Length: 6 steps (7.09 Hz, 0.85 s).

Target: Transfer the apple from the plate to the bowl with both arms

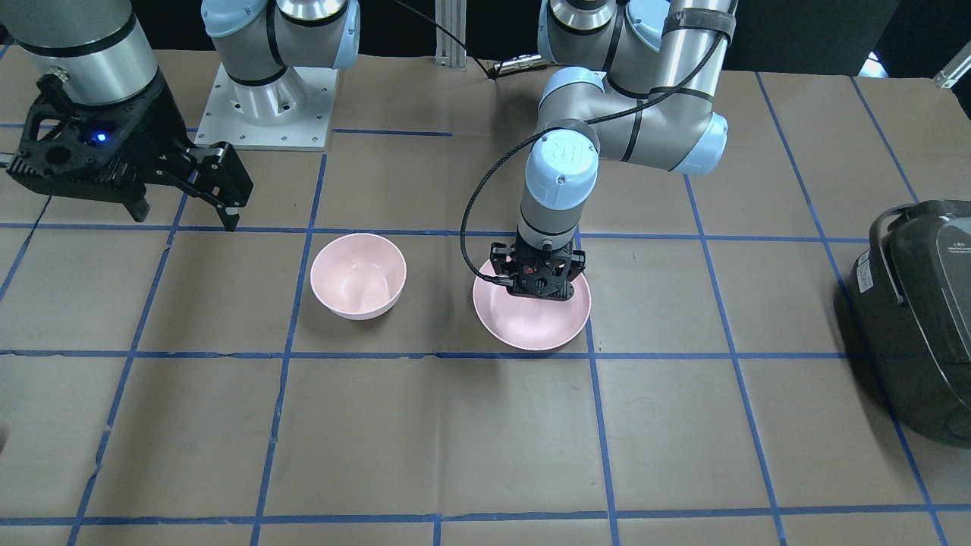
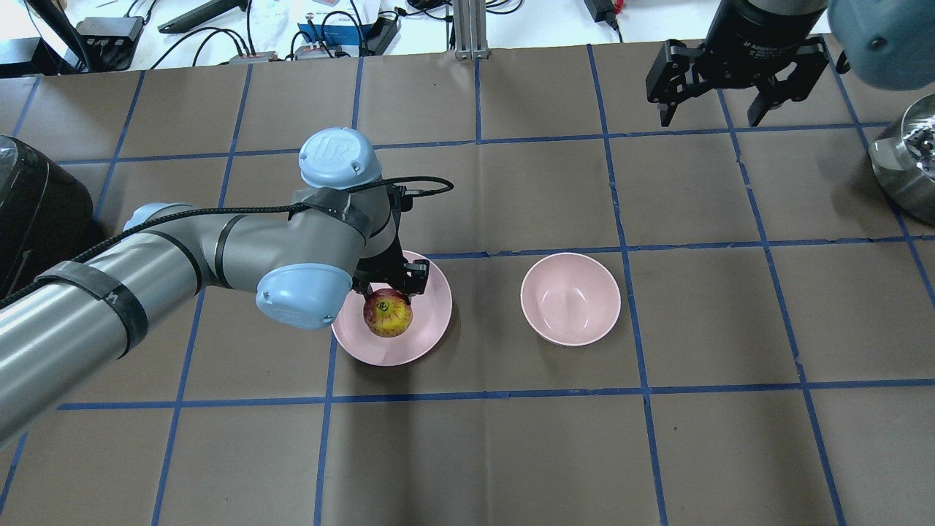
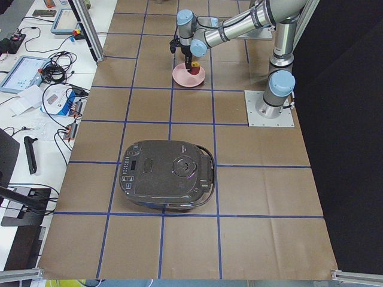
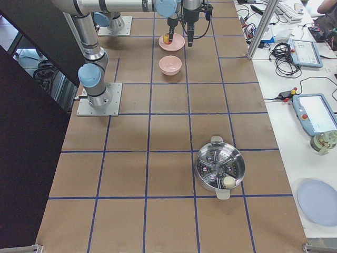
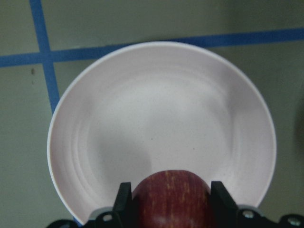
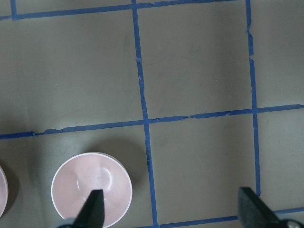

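Next, I release the left gripper's red apple in the middle of the empty pink bowl [image 1: 357, 279] beside the flat pink plate. The apple is still just above the plate.
The red apple [image 2: 388, 313] with its yellow-green top sits between the fingers of my left gripper [image 2: 389, 296], which is shut on it just above the flat pink plate [image 2: 427, 321]. In the left wrist view the apple [image 5: 172, 202] fills the gap between both fingers [image 5: 124, 202], with the plate [image 5: 156, 118] below. The pink bowl [image 2: 570, 298] stands empty to the plate's right. My right gripper [image 2: 723, 109] hangs open and empty, high over the far right of the table. Its wrist view shows the bowl [image 6: 90, 190] below its left fingertip.
A black rice cooker [image 2: 36, 212] stands at the table's left end. A metal steamer pot [image 2: 906, 161] stands at the right end. The brown table is marked with blue tape squares. Cables and devices lie beyond the far edge.
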### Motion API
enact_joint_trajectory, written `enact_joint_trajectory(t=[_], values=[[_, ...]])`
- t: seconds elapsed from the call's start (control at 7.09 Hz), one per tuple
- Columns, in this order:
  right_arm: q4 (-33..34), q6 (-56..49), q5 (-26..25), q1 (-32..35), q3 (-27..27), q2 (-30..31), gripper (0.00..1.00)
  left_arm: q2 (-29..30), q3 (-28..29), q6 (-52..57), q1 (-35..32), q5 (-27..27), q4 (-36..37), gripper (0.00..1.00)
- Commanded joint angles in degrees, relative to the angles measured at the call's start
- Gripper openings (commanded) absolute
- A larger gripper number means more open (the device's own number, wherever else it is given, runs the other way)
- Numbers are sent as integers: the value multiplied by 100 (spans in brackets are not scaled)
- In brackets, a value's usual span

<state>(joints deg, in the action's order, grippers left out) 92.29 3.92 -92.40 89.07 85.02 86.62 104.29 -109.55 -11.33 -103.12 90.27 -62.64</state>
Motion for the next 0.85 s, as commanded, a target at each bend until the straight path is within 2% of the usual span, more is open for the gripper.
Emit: enact_joint_trajectory(t=[0.0, 0.28, 0.42, 0.71], values=[[-98, -6, -293, -4, 67, -4, 100, 82, 950, -1104, -233, -366, -845, 26], [-80, -102, -1608, -3, 224, 4, 100, 223, 1199, -1931, -628, -510, -733, 26], [-80, -102, -2023, -3, 260, 13, 100, 301, 1295, -2187, -839, -519, -663, 26], [-45, -94, -2115, -3, 269, 5, 100, 739, 1620, -3204, -1269, -571, -339, 27]])
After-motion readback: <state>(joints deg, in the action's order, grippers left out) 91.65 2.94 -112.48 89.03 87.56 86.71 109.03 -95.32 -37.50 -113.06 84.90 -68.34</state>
